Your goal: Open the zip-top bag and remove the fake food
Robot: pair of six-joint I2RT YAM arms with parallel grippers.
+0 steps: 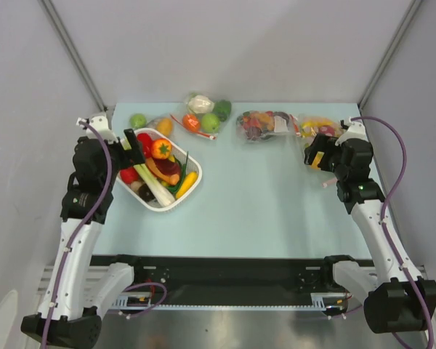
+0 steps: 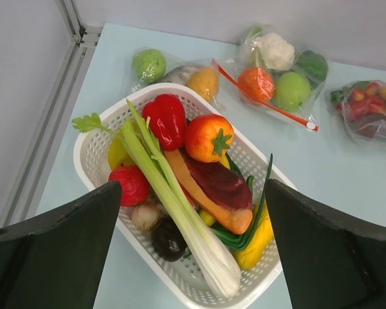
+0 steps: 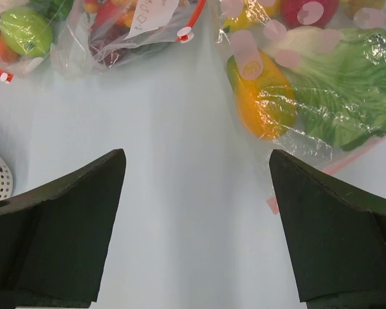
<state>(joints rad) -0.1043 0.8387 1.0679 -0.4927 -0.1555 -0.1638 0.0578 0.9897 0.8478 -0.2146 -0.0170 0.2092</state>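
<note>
Next, my right gripper goes to the zip-top bag's near corner [image 1: 325, 185] [image 3: 273, 203]. It will close there, at the end of the pinkish-red zip closest to the orange-yellow fruit.
The zip-top bag [image 3: 321, 77] lies at the far right of the table, clear and crinkly, with a thin pinkish-red zip strip [image 3: 347, 161] along its near edge. Inside it I see a leafy green lettuce [image 3: 341, 90], an orange-yellow fruit [image 3: 264, 96] and a red piece [image 3: 309, 9]. In the top view the bag [image 1: 314, 129] is partly hidden by my right gripper [image 1: 318, 155]. In its wrist view the right gripper [image 3: 196, 225] is open and empty over bare table, just left of and nearer than the bag. My left gripper [image 1: 134, 150] is open and empty above the white basket [image 2: 93, 161].
The basket [image 1: 176, 201] holds red peppers, a tomato, a celery stalk and other toys. A bag with dark purple items and a white label [image 1: 265, 125], a bag with cauliflower and green fruit [image 1: 206, 113], and a bag with a green apple [image 1: 151, 122] line the far edge.
</note>
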